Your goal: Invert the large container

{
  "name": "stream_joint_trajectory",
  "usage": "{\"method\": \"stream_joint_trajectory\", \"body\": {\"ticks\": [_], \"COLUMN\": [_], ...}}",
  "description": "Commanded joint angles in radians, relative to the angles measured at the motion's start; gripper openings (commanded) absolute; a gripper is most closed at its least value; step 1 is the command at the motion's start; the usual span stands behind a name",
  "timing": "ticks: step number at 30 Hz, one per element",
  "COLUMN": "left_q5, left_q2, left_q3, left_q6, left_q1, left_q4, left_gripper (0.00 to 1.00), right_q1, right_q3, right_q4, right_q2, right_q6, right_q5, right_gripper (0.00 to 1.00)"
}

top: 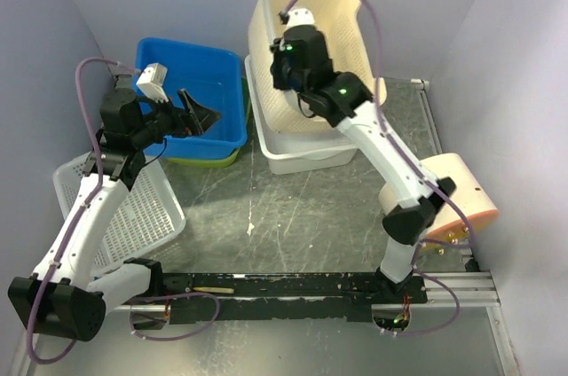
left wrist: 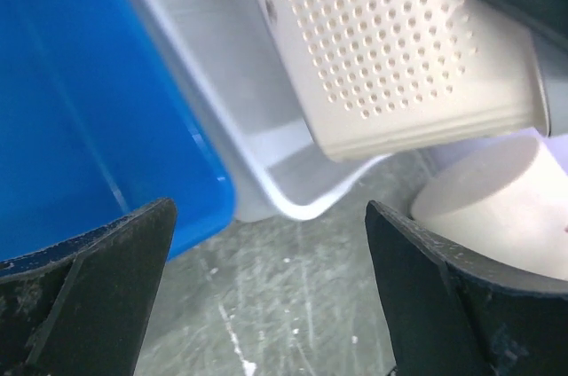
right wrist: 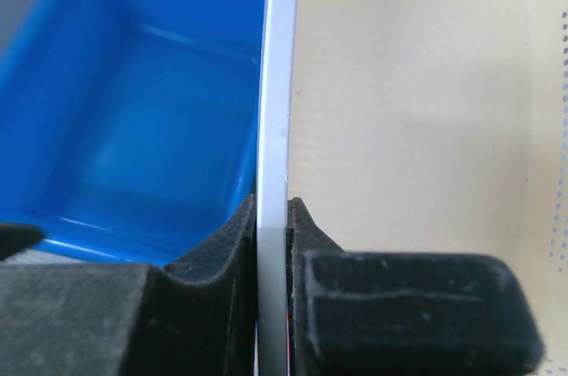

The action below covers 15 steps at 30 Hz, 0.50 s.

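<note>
Next, I release the large cream basket on its side point(top: 326, 92) with my right gripper, beside the white bin near the back wall.
The large cream perforated basket point(top: 311, 3) stands tilted up on its side over a white bin point(top: 302, 152) at the back. My right gripper point(top: 284, 73) is shut on the basket's left rim. In the right wrist view the thin rim point(right wrist: 277, 83) is pinched between both fingers of the right gripper point(right wrist: 272, 216), with the cream inside point(right wrist: 408, 110) to the right. My left gripper point(top: 200, 114) is open and empty above the near right corner of the blue bin point(top: 191, 92). From the left gripper point(left wrist: 271, 243) the basket's perforated wall point(left wrist: 390, 39) shows ahead.
A white perforated tray point(top: 133, 207) lies at the left. A green container point(top: 209, 160) sits under the blue bin. A cream cylinder point(top: 461, 194) lies at the right edge, also in the left wrist view point(left wrist: 497, 199). A black rail point(top: 293, 292) runs along the front.
</note>
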Motion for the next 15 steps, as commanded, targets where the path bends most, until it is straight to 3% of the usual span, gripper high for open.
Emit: {"method": "stream_joint_trajectory", "body": {"ticks": [1,6,9,15], "left_q5": [0.016,0.008,0.001,0.177], "left_q2": [-0.002,-0.028,-0.013,0.094], "left_q3": [0.074,0.099,0.164,0.166], "left_q6": [-0.050,-0.057,-0.018,-0.077], "left_q1": [-0.091,-0.107,-0.105,-0.118], "left_q4": [0.043,0.059,0.003,0.084], "left_gripper": [1.00,1.00,1.00,0.99], "right_q1": [-0.054,-0.368,-0.426,-0.648], "right_q3": [0.058,-0.027,-0.093,-0.241], "right_q4": [0.194,0.297,0.345,0.531], "right_q2": [-0.152,-0.230,-0.291,-0.318], "right_q6": [-0.010,0.227,0.285,0.447], "right_q5": [0.030,-0.513,-0.603,-0.853], "right_gripper": [0.00,0.00,0.00,0.00]}}
